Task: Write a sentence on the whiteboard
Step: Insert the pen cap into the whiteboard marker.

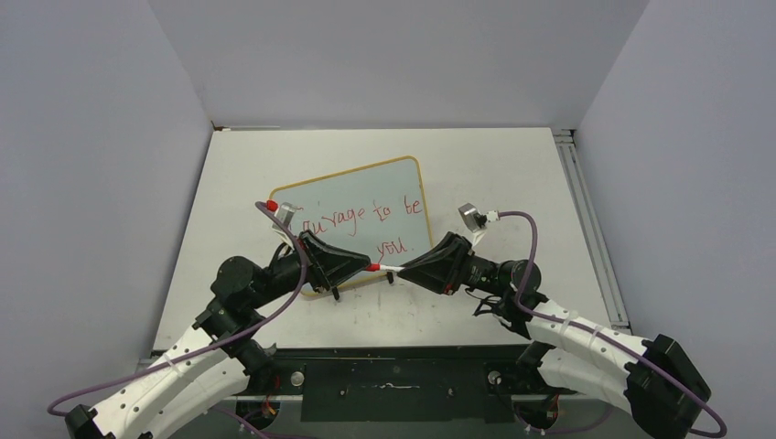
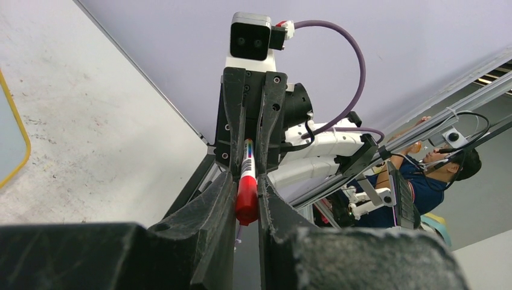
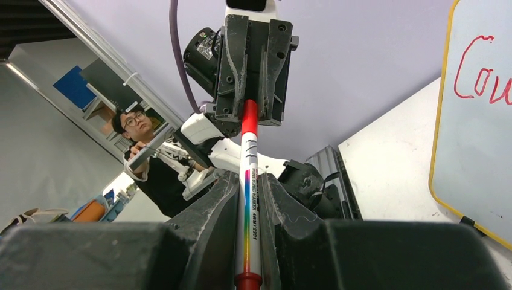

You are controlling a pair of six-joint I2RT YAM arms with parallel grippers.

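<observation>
My right gripper needs to let go of the marker on the bare table [image 1: 458, 274] beside the whiteboard's corner nearest the word "you".
The whiteboard [image 1: 366, 187], yellow-framed, lies tilted mid-table with the red sentence [image 1: 366, 218] "Courage to be you" on two lines. Just in front of its near edge, both grippers meet tip to tip on one marker [image 1: 391, 269]. My left gripper [image 1: 364, 266] is shut on the marker's red cap [image 2: 246, 196]. My right gripper [image 1: 405, 269] is shut on the white, rainbow-striped barrel [image 3: 249, 205]. Cap and barrel join with no gap showing. In the right wrist view the whiteboard [image 3: 483, 145] shows at the right, with the red letters "Cou" [image 3: 480, 75].
Grey walls close the table on three sides. An aluminium rail [image 1: 586, 229] runs along its right edge. The board's black clip feet [image 1: 337, 294] stick out at its near edge, under my left gripper. Purple cables loop from both wrists. A person [image 3: 142, 139] sits in front of the table.
</observation>
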